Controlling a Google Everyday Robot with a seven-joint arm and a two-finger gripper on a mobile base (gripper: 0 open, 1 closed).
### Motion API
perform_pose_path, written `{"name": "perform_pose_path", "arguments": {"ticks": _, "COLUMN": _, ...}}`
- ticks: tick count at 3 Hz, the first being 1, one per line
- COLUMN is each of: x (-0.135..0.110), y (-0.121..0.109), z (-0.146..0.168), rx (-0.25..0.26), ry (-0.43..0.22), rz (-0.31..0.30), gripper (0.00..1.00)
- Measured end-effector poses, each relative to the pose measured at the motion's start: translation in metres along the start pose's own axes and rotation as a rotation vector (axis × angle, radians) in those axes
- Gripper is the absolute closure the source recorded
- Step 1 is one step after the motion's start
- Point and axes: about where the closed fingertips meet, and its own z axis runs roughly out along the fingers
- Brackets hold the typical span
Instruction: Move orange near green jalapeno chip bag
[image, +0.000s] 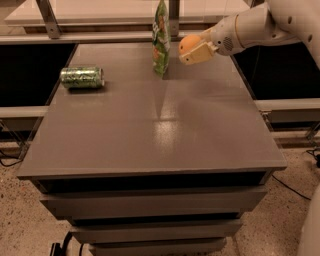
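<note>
The robot's gripper needs to release the orange on the grey tabletop (175, 72) close beside the foot of the green jalapeno chip bag.
The green jalapeno chip bag (160, 39) stands upright near the back middle of the grey table (155, 125). Just to its right, my gripper (192, 47) is shut on the orange (188, 43) and holds it above the tabletop. The white arm reaches in from the upper right. A small gap shows between the orange and the bag.
A green patterned drink can (82, 77) lies on its side at the table's back left. Metal frame legs (47, 19) and a pale shelf stand behind the table. Dark openings flank the table on both sides, and drawers sit below its front edge.
</note>
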Motion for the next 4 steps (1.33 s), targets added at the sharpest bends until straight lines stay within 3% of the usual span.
{"name": "perform_pose_path", "arguments": {"ticks": 1, "x": 0.014, "y": 0.002, "z": 0.009, "rx": 0.035, "ry": -0.053, "rz": 0.003, "gripper": 1.0}}
{"name": "perform_pose_path", "arguments": {"ticks": 3, "x": 0.031, "y": 0.009, "z": 0.037, "rx": 0.05, "ry": -0.106, "rz": -0.032, "gripper": 1.0}}
{"name": "perform_pose_path", "arguments": {"ticks": 4, "x": 0.036, "y": 0.015, "z": 0.052, "rx": 0.039, "ry": -0.09, "rz": -0.061, "gripper": 0.82}}
